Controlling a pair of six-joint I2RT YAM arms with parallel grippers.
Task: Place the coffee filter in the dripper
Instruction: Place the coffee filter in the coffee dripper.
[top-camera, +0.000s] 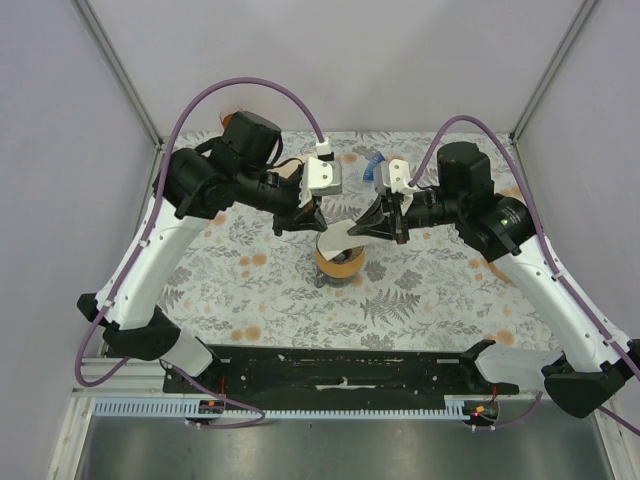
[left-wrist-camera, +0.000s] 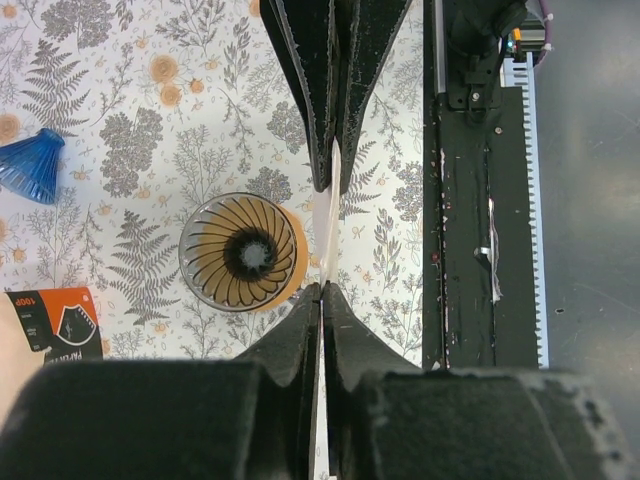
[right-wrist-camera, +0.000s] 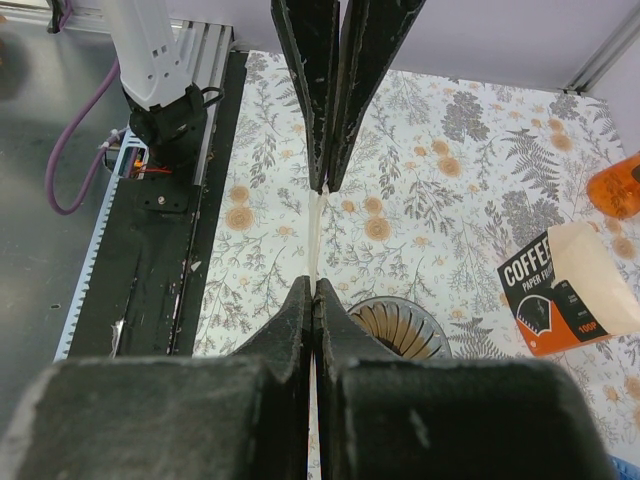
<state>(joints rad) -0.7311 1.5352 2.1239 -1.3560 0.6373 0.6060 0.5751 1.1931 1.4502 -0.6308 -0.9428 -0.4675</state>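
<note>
Next, I regrip the coffee filter by its edge (top-camera: 322, 238) with my left gripper while my right gripper keeps holding it, as the filter is flat and closed above the dripper.
The coffee filter (top-camera: 336, 240) is a flat piece of white paper held in the air between both arms, just above the dripper (top-camera: 341, 263). The dripper is a clear ribbed glass cone with an orange-tan collar standing on the floral tablecloth. My left gripper (top-camera: 313, 222) is shut on the filter's left edge and my right gripper (top-camera: 373, 229) is shut on its right edge. In the left wrist view the filter (left-wrist-camera: 325, 235) shows edge-on as a thin strip between my left gripper (left-wrist-camera: 322, 290) and the opposite fingers (left-wrist-camera: 305, 90), with the dripper (left-wrist-camera: 243, 250) below to the left. The right wrist view shows the same strip (right-wrist-camera: 314, 235) leaving my right gripper (right-wrist-camera: 314, 284).
A black and orange coffee filter packet (right-wrist-camera: 570, 285) lies on the cloth with filters sticking out. A blue ribbed cone (left-wrist-camera: 30, 165) and an orange object (right-wrist-camera: 620, 185) sit near the back. A black rail (top-camera: 340, 375) runs along the table's near edge.
</note>
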